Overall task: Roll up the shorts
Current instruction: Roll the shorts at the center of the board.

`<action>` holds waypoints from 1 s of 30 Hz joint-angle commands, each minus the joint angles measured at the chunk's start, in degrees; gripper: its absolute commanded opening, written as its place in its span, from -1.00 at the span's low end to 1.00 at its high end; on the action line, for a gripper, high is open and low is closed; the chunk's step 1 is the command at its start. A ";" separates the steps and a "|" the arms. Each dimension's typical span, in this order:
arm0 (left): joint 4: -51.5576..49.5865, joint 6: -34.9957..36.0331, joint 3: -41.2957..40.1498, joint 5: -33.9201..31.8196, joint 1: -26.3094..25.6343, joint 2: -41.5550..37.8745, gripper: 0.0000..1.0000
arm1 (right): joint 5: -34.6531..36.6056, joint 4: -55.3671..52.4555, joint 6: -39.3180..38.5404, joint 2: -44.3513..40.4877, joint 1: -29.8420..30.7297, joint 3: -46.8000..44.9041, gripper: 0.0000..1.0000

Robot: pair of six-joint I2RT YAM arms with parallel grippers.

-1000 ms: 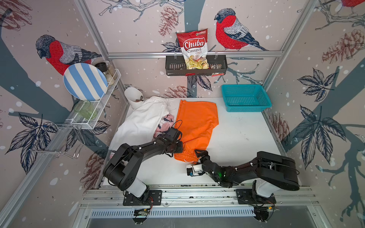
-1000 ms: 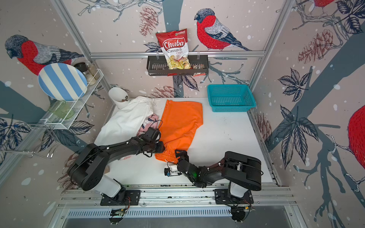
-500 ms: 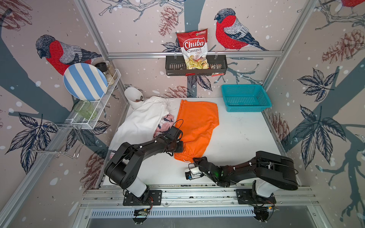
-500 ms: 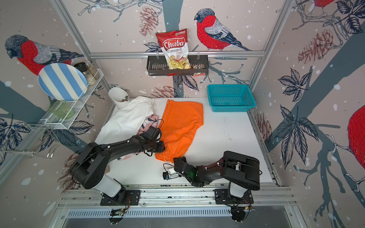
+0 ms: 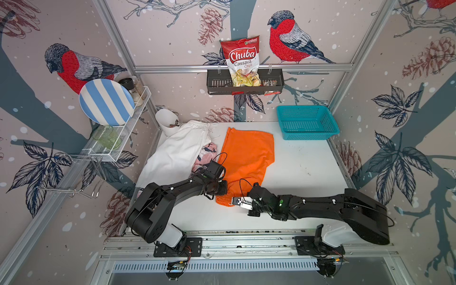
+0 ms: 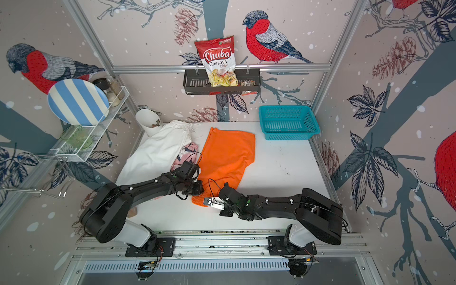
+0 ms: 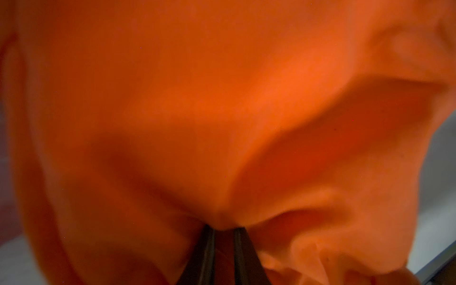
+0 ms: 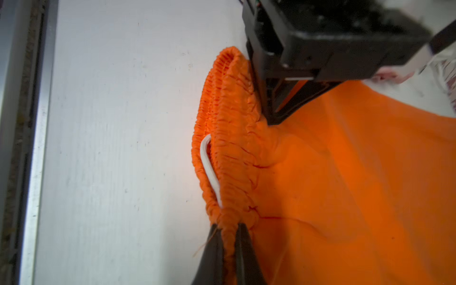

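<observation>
Smooth cloth behind the waistband is pinched in my left gripper, so it should open and take the gathered waistband end [image 8: 230,71] before both grippers fold the waistband over.
The orange shorts [image 5: 246,158] [image 6: 227,155] lie flat mid-table, their gathered waistband [image 8: 222,123] toward the front edge, a white drawstring [image 8: 208,167] looping out of it. My right gripper [image 5: 234,201] [image 8: 228,227] is shut on one end of that waistband. My left gripper [image 5: 222,192] [image 7: 224,232] stands over the other end, its fingers pinching orange cloth, which fills the left wrist view. The white shorts [image 5: 177,153] lie spread at the left. The pink patterned shorts [image 5: 207,150] peek out from under the white shorts' right edge.
A teal basket [image 5: 306,122] sits at the back right corner. A white cup [image 5: 166,121] stands at the back left beside the white shorts. A wire rack with a striped plate [image 5: 106,102] hangs on the left wall. The metal rail [image 5: 246,237] borders the front.
My right gripper went from open to shut on the waistband's end and shifted slightly away from the front edge. My left gripper's fingers narrowed onto the orange cloth.
</observation>
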 commanded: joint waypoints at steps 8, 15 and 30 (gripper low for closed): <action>-10.73 -2.72 7.68 -12.98 0.24 -9.86 -0.14 | -22.54 0.79 26.62 0.06 -12.85 1.01 -1.00; -11.88 -4.41 7.97 -9.39 0.16 -13.01 0.00 | -35.26 3.25 43.09 7.63 -22.17 3.91 -1.00; -8.94 -6.23 4.40 -6.66 -1.65 -12.35 0.17 | -39.48 9.65 62.70 18.30 -28.75 4.16 -1.00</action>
